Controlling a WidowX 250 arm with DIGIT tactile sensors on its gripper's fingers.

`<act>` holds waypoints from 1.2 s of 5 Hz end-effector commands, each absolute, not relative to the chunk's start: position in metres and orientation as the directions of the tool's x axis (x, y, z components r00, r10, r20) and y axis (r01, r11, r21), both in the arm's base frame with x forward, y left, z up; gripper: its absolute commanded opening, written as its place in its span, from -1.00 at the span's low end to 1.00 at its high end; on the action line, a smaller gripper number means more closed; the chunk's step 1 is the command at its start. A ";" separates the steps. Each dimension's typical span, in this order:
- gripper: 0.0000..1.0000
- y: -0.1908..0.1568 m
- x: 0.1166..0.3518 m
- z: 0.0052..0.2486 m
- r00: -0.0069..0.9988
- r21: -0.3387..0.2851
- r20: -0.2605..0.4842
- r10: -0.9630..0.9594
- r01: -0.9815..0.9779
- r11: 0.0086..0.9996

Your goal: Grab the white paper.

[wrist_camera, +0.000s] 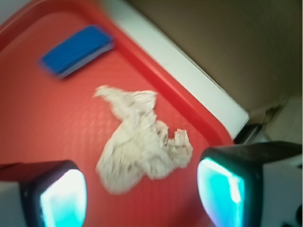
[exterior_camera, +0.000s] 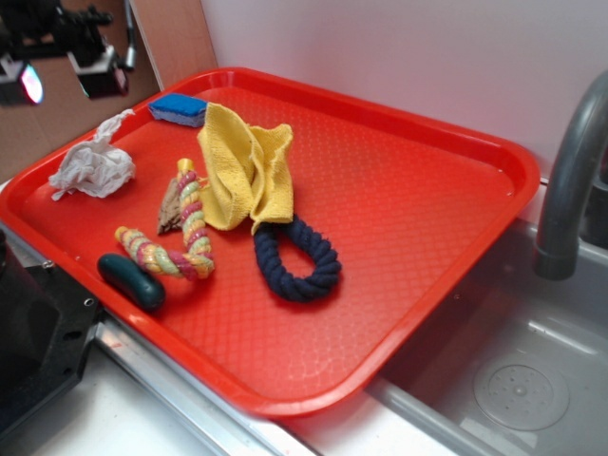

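Note:
The robot's gripper will close on the thick crumpled body [exterior_camera: 90, 178] [wrist_camera: 146, 163] of the white paper, at the paper's end away from its twisted tail.
The white paper [exterior_camera: 93, 169] is a crumpled wad with a twisted tail, lying near the far left edge of the red tray [exterior_camera: 408, 190]. In the wrist view the white paper [wrist_camera: 142, 142] lies on the tray just ahead of my gripper [wrist_camera: 147, 196]. The jaws stand wide open, with nothing between them, and the wad sits above the gap. The two fingers [wrist_camera: 61, 196] show glowing teal pads. In the exterior view the gripper [exterior_camera: 81, 47] hangs above the tray's far left corner, partly cut off by the frame edge.
On the tray lie a blue sponge [exterior_camera: 179, 109], also in the wrist view [wrist_camera: 78, 49], a folded yellow cloth [exterior_camera: 245, 171], a navy rope ring [exterior_camera: 294, 261], a multicoloured rope toy [exterior_camera: 180, 242] and a dark green object [exterior_camera: 131, 280]. A grey faucet [exterior_camera: 570, 180] and sink [exterior_camera: 513, 380] stand right.

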State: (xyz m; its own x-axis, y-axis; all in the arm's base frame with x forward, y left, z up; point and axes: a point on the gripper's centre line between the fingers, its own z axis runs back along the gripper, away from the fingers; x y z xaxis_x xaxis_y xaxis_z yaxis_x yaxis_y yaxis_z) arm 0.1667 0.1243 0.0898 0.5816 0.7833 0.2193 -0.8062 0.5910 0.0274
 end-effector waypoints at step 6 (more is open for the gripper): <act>-1.00 0.103 0.126 0.039 0.815 0.056 0.173 0.553 -0.569 0.820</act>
State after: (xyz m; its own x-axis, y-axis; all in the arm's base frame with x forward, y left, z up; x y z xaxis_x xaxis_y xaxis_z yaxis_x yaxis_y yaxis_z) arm 0.1382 0.0923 0.0319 0.8252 0.5452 0.1476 -0.5577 0.8279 0.0596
